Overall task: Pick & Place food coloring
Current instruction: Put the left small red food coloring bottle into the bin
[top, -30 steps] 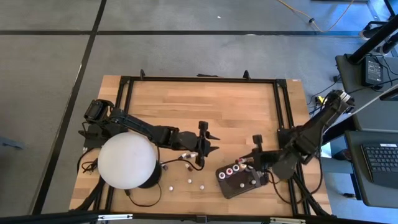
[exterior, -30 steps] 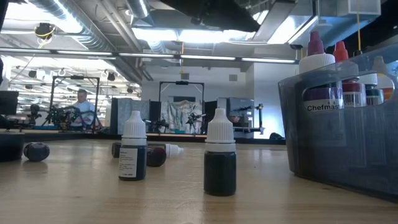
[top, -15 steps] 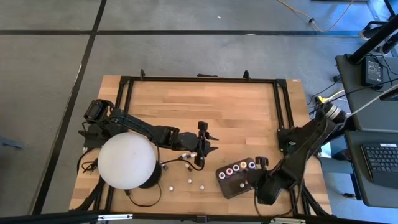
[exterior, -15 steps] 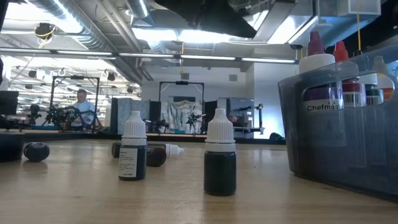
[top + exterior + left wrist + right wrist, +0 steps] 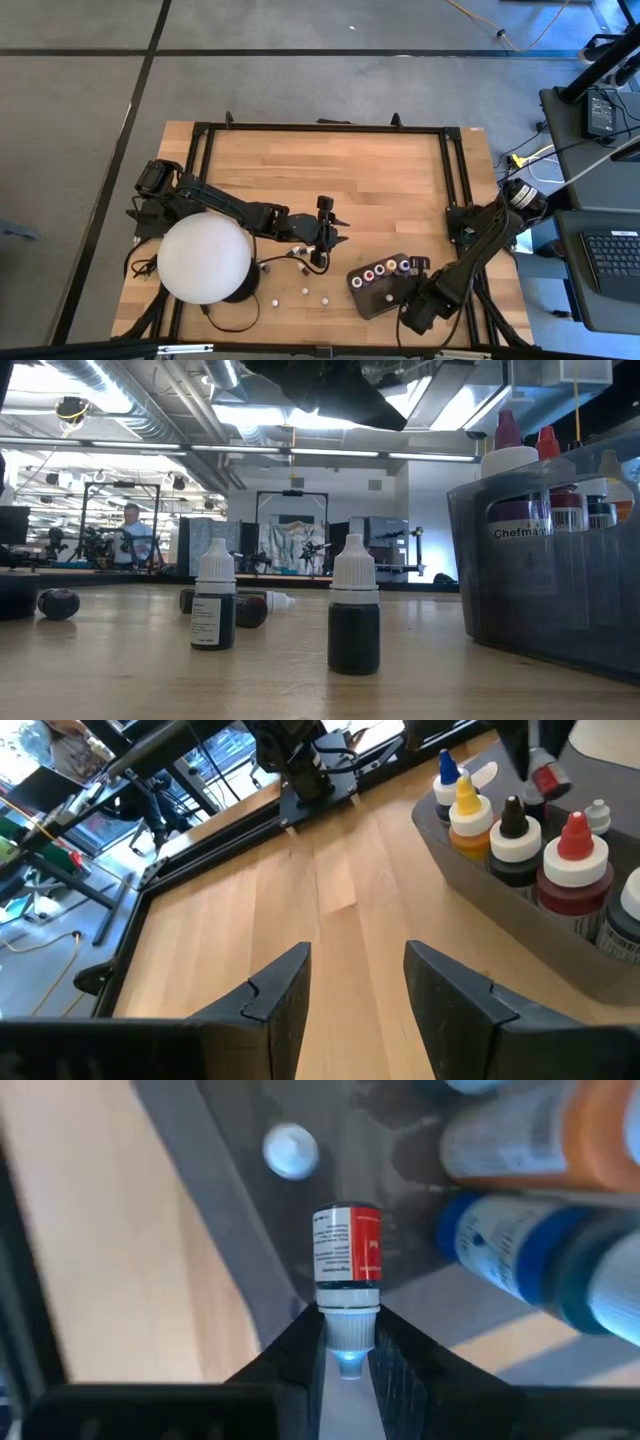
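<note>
My right gripper is going to let go of the small bottle in the tray [image 5: 394, 291] [image 5: 362, 1175] between the other pale cap and the orange bottle.
A dark grey tray [image 5: 365, 298] at the table's near right holds several upright food coloring bottles [image 5: 512, 828]. My right gripper [image 5: 412, 285] points down over the tray's right end, shut on a small bottle with a red and white label [image 5: 348, 1245]. My left gripper [image 5: 355, 990] hovers open over the table's middle [image 5: 322, 240], with nothing between its fingers. Loose bottles stand on their bases on the wood [image 5: 214, 595] [image 5: 354, 605]. Others lie on their sides [image 5: 250, 605]. My right gripper pinches the small bottle's pale cap [image 5: 348, 1342] between its two fingertips, coming from above and pointing down. The bottle hangs upright below the fingers, cap up, over the tray's floor. I cannot tell whether its base touches the tray.
A big white dome [image 5: 203, 258] stands at the near left, next to my left arm. A black frame [image 5: 320, 128] runs round the wooden tabletop. Bare wood lies across the far half. A person [image 5: 130, 530] sits far off in the room behind.
My right gripper has sunk and gone toward the table's near edge, and has tipped from a slant to pointing straight down over the tray's right end. My left gripper has kept its place.
</note>
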Tool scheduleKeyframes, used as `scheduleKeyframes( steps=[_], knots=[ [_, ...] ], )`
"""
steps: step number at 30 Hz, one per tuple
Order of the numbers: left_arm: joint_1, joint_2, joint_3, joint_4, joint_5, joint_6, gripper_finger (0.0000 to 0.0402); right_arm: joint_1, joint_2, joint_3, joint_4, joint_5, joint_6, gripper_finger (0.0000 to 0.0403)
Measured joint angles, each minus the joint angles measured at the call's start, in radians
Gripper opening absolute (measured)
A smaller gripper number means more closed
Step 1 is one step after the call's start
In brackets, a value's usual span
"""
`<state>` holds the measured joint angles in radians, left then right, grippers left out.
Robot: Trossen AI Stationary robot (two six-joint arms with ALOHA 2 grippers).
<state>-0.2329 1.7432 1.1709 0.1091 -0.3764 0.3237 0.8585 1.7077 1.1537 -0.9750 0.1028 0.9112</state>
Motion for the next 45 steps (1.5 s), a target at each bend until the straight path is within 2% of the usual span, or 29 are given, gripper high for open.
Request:
scheduleKeyframes(
  steps=[5, 8, 13, 17, 19, 22, 26, 36, 39, 45],
  knots=[
    [0.0, 0.0, 0.0, -0.001, 0.0, 0.0, 0.0157, -0.001, 0.0, 0.037, -0.127, 0.02, -0.037, 0.0069],
    [0.0, 0.0, 0.0, -0.001, 0.0, 0.001, 0.0156, -0.001, 0.0, 0.057, -0.166, 0.065, -0.134, 0.0069],
    [0.0, 0.0, 0.0, -0.002, 0.0, 0.001, 0.0158, 0.0, 0.0, 0.069, -0.151, 0.117, -0.389, 0.0069],
    [0.0, 0.0, 0.0, -0.007, 0.0, 0.001, 0.0159, 0.016, 0.011, 0.069, -0.15, 0.138, -0.677, 0.0069],
    [0.0, 0.0, 0.0, -0.009, 0.0, 0.001, 0.0158, 0.028, 0.026, 0.069, -0.145, 0.171, -0.803, 0.0069],
    [0.0, 0.0, 0.0, -0.01, 0.0, 0.002, 0.0156, 0.045, 0.053, 0.069, -0.139, 0.252, -0.91, 0.0069],
    [0.0, 0.0, 0.0, -0.012, 0.0, 0.003, 0.0155, 0.06, 0.09, 0.069, -0.14, 0.343, -0.954, 0.0069],
    [0.0, 0.0, 0.0, -0.013, 0.0, 0.003, 0.0155, 0.091, 0.171, 0.072, -0.147, 0.384, -1.104, 0.0069],
    [0.0, 0.0, 0.0, -0.012, -0.001, 0.003, 0.0155, 0.096, 0.174, 0.073, -0.146, 0.406, -1.096, 0.0069],
    [0.0, 0.0, 0.0, -0.012, -0.028, 0.003, 0.0155, 0.095, 0.177, 0.074, -0.144, 0.391, -0.978, 0.0075]
  ],
)
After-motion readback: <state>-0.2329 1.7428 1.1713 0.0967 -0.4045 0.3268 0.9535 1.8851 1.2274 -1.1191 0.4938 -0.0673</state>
